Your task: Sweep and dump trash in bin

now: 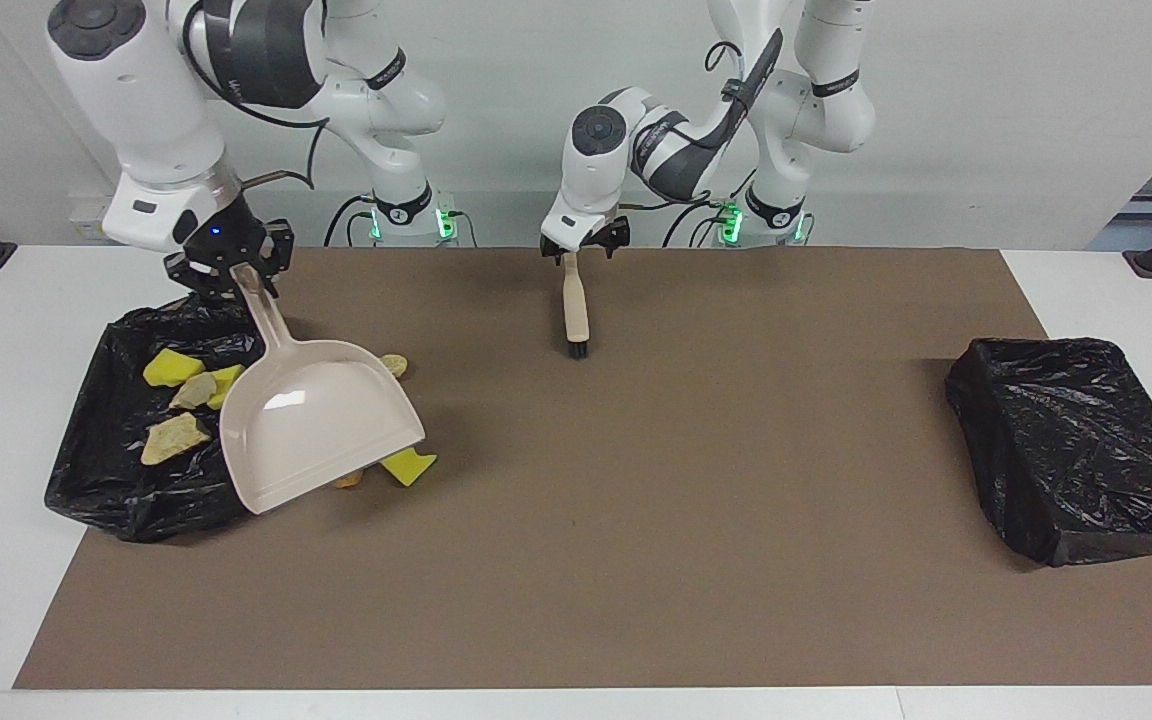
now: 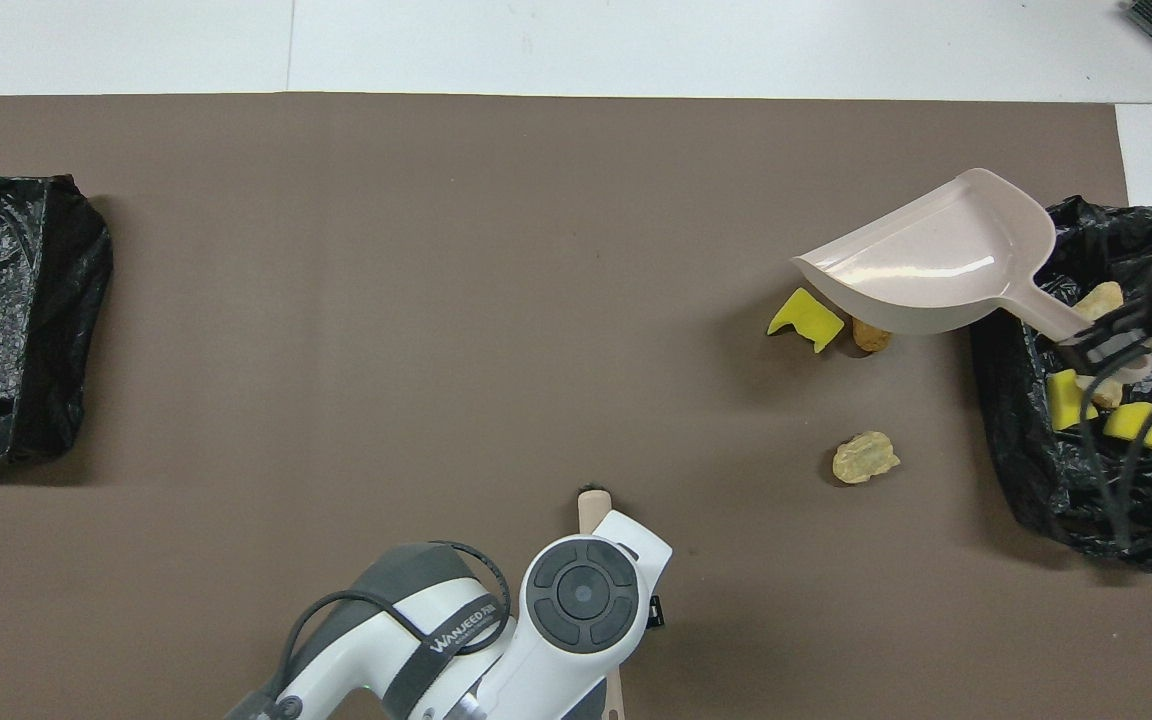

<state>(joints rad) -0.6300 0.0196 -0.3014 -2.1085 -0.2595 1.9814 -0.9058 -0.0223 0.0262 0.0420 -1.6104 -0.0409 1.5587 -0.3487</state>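
Observation:
Next, I let go of the beige dustpan with my right gripper on the bare mat (image 2: 581, 322) between the brush and the white table.
My right gripper (image 1: 236, 268) is shut on the handle of the beige dustpan (image 1: 316, 425), which hangs tilted over the mat beside the black-lined bin (image 1: 96, 480). Several scraps of trash lie in the bin, among them a yellow chunk (image 1: 173, 367) and a tan lump (image 1: 174, 438). On the mat lie a yellow sponge piece (image 2: 804, 318), an orange lump (image 2: 871, 335) half hidden under the pan, and a pale lump (image 2: 865, 457). The brush (image 1: 573, 305) lies on the mat. My left gripper (image 1: 584, 242) stands open just above its handle end.
A second black-bagged box (image 1: 1076, 445) sits at the left arm's end of the brown mat (image 1: 636, 560). White table borders the mat. In the overhead view the left arm's wrist (image 2: 581, 595) covers most of the brush.

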